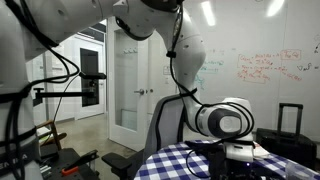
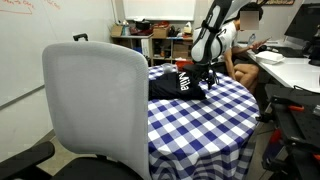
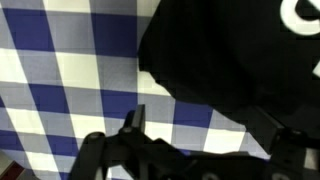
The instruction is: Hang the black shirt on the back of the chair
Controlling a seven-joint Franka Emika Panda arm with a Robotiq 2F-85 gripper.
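Observation:
My gripper's fingers are on both sides of the black shirt's near edge over checked cloth. I should go lower, move farther in and grip the shirt (image 3: pixel 284 38) near its white print.
The black shirt (image 2: pixel 176 84) lies crumpled on the blue-and-white checked table (image 2: pixel 200 125) and shows white print. In the wrist view it (image 3: pixel 230 50) fills the upper right. My gripper (image 3: pixel 205 130) is open just above the table, its fingers astride the shirt's near edge, with checked cloth showing between them. In both exterior views the gripper (image 2: pixel 205 70) (image 1: pixel 238 153) hangs low over the shirt. The grey chair (image 2: pixel 95 100) stands at the table's edge with its tall backrest bare; it also shows in an exterior view (image 1: pixel 168 125).
A rigid black suitcase (image 1: pixel 290 118) stands beside the table. A person (image 2: pixel 240 45) sits at a desk behind the table. Shelves (image 2: pixel 150 35) stand at the back wall. Black stands and cables (image 1: pixel 60 95) are near the chair.

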